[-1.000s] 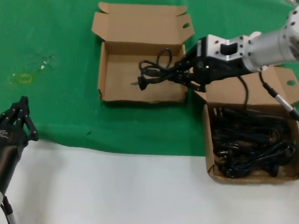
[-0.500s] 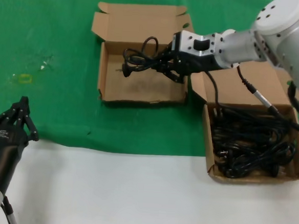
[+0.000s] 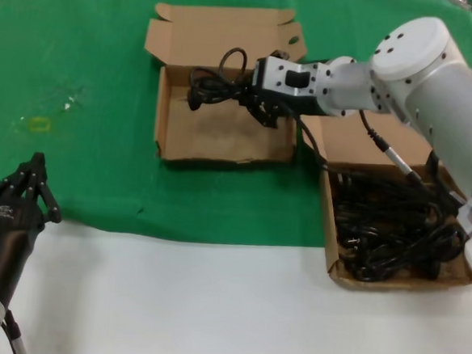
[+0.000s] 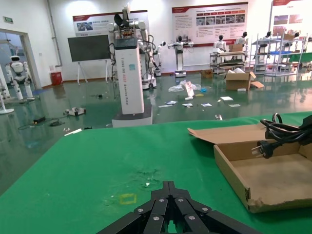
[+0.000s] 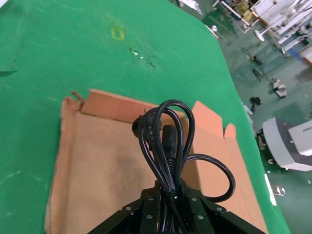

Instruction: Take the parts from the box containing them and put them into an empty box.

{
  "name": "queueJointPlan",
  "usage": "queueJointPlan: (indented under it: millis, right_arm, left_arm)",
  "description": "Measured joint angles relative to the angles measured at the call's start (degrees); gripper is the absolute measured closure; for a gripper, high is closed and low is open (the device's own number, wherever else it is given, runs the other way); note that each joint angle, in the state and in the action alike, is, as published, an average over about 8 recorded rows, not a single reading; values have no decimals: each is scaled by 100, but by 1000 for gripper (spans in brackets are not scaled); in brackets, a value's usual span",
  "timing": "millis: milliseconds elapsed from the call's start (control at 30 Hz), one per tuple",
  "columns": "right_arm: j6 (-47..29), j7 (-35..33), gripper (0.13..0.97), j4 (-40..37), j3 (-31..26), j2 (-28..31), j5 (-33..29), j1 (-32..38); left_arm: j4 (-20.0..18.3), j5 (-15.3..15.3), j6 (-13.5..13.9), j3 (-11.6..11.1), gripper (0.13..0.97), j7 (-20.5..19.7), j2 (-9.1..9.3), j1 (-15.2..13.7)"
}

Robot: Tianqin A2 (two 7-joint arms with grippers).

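I need to use my right gripper to lay the coiled black power cable, now held above the empty box, down on the middle of the empty brown box's bottom point(image 3: 233, 131) point(image 5: 124, 204).
My right gripper point(image 3: 246, 96) is shut on a coiled black power cable point(image 3: 214, 81) and holds it above the empty brown cardboard box point(image 3: 222, 148) at the back middle. In the right wrist view the cable point(image 5: 165, 141) rises from the gripper point(image 5: 170, 195) over the box floor point(image 5: 102, 170). The box with several black cables point(image 3: 394, 229) stands at the right; its holed side flap is hidden behind my arm. My left gripper point(image 3: 32, 175) is shut and empty at the front left. In the left wrist view the left gripper point(image 4: 168, 185) points at the green cloth.
A green cloth point(image 3: 81, 69) covers the far part of the table, a white surface point(image 3: 211, 305) the near part. A small yellow mark point(image 3: 39, 123) lies on the cloth at the left. The empty box's lid point(image 3: 222, 34) stands open at the back.
My right gripper has carried the black cable leftward from the empty box's right part to further left above that box. The left arm has not moved.
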Motion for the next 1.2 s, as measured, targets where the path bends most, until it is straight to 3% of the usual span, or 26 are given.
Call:
queueJointPlan:
  millis: [267,467,867,1200]
  right_arm:
    - [314,-67,883,173,-1165,-5,1240,-118]
    - [451,-135,883,258,-1673,-5,1806,-172]
    - [594,-332,872,300,-1887,-5,2152,-280]
    - [659,-519,776,305,-1896,-5,2322,-339]
  left_arm:
    - [0,0,0,0,953,0,0,0]
    - [0,0,0,0,953,0,0,0]
    - [0,0,0,0,953,0,0,0]
    - [0,0,0,0,953,0,0,0]
